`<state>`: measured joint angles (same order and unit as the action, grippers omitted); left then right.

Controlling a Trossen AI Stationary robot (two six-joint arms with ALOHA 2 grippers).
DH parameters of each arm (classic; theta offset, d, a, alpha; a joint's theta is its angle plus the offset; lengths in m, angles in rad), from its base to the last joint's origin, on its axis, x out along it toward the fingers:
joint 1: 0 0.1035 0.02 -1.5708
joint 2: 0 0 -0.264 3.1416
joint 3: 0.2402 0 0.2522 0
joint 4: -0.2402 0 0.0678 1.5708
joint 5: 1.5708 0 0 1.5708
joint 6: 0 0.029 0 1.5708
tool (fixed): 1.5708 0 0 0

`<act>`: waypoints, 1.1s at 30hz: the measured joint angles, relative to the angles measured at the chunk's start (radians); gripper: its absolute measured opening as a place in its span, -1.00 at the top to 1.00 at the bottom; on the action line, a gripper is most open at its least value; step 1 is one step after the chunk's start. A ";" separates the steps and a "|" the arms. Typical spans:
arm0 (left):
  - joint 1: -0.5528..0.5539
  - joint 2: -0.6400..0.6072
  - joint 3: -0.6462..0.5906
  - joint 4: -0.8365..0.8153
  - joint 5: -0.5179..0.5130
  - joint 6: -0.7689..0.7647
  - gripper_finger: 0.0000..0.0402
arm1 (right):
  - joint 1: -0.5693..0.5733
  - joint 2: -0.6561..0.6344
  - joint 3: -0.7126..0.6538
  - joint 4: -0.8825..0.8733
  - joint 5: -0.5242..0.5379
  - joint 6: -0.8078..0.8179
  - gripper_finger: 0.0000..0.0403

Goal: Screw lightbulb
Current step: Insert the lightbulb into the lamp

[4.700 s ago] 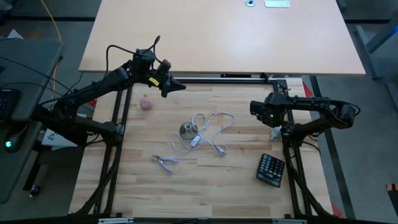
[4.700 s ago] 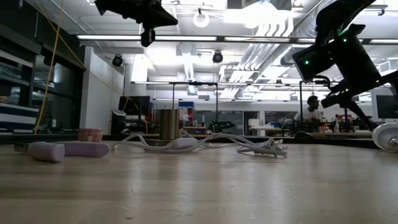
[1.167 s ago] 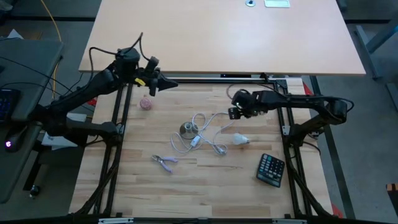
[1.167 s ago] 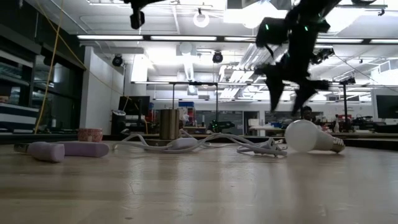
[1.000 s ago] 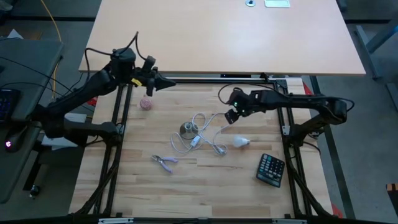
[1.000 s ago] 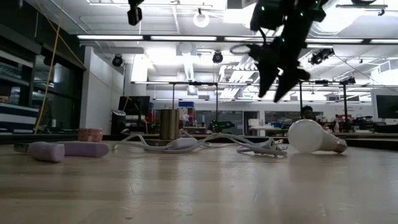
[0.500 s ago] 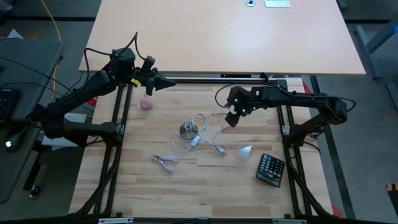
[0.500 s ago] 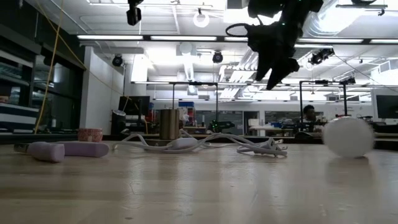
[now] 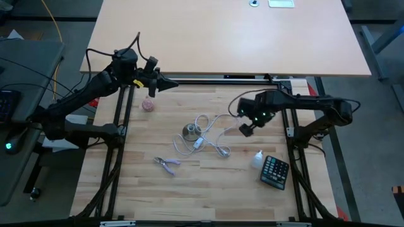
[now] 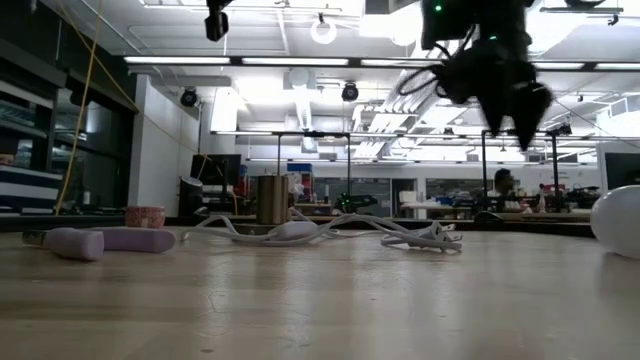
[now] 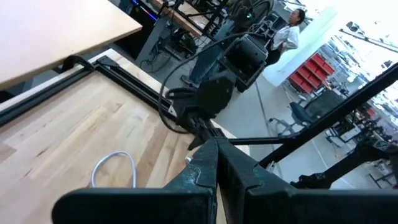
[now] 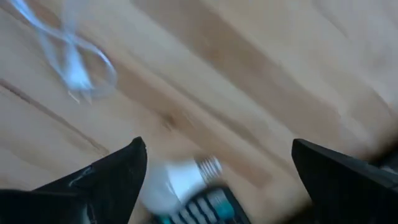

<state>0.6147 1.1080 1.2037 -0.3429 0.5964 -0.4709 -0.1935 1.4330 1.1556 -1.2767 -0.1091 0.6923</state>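
My right gripper will grab the round part of the white lightbulb (image 9: 256, 162) (image 12: 161, 189) next to the calculator, because the bulb's screw base must stay free for the socket.
The white lightbulb (image 9: 257, 159) lies on its side on the wooden table, right beside the calculator (image 9: 275, 171). In the right wrist view the lightbulb (image 12: 177, 180) shows with its silvery screw base (image 12: 211, 167). My right gripper (image 9: 246, 129) hangs open above the table, between the cord and the bulb, and holds nothing; its fingers stand wide apart around my right gripper's middle (image 12: 217, 146). The grey socket (image 9: 189, 131) stands mid-table with its white cord (image 9: 214, 126) looped about it. My left gripper (image 9: 167, 83) waits shut at the far left, high above the table.
A small, flat-topped pink cylinder (image 9: 148, 104) sits at the far left. Purple-handled pliers (image 9: 167, 164) lie near the front, left of centre. The cord's plug end (image 9: 222, 151) trails toward the bulb. Bare wood lies along the near edge (image 9: 202, 195).
The lightbulb has rolled from beside the cord's plug end toward the table's near right, and now lies beside the calculator. My right gripper has moved from above the cord toward the table's right and near edge, after the bulb.
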 joint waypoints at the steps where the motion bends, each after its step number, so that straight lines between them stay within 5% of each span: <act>1: 0.000 0.000 0.000 0.004 0.000 0.002 1.00 | 0.019 0.000 -0.004 -0.032 0.004 0.016 -0.94; 8: 0.000 0.000 0.000 0.004 0.000 0.003 1.00 | 0.206 0.000 -0.056 -0.166 -0.024 0.251 -0.94; 14: 0.000 0.000 0.000 0.004 0.039 -0.010 1.00 | 0.390 0.000 -0.085 -0.097 -0.152 0.702 -0.94; 19: 0.000 0.000 0.000 0.005 0.072 -0.010 1.00 | 0.496 0.000 -0.085 0.053 -0.072 0.917 -0.94; 22: 0.000 0.000 0.000 0.009 0.072 0.039 1.00 | 0.489 0.000 -0.085 0.118 0.040 0.810 -0.94; 26: 0.000 0.000 0.000 0.012 0.071 0.090 1.00 | 0.445 0.000 -0.085 0.141 0.119 0.474 -0.94; 33: -0.001 0.000 0.000 0.003 0.069 0.080 1.00 | 0.388 0.017 -0.091 0.197 0.010 -0.246 -0.94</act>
<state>0.6140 1.1084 1.2038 -0.3400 0.6655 -0.3909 0.1947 1.4498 1.0649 -1.0800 -0.0989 0.4461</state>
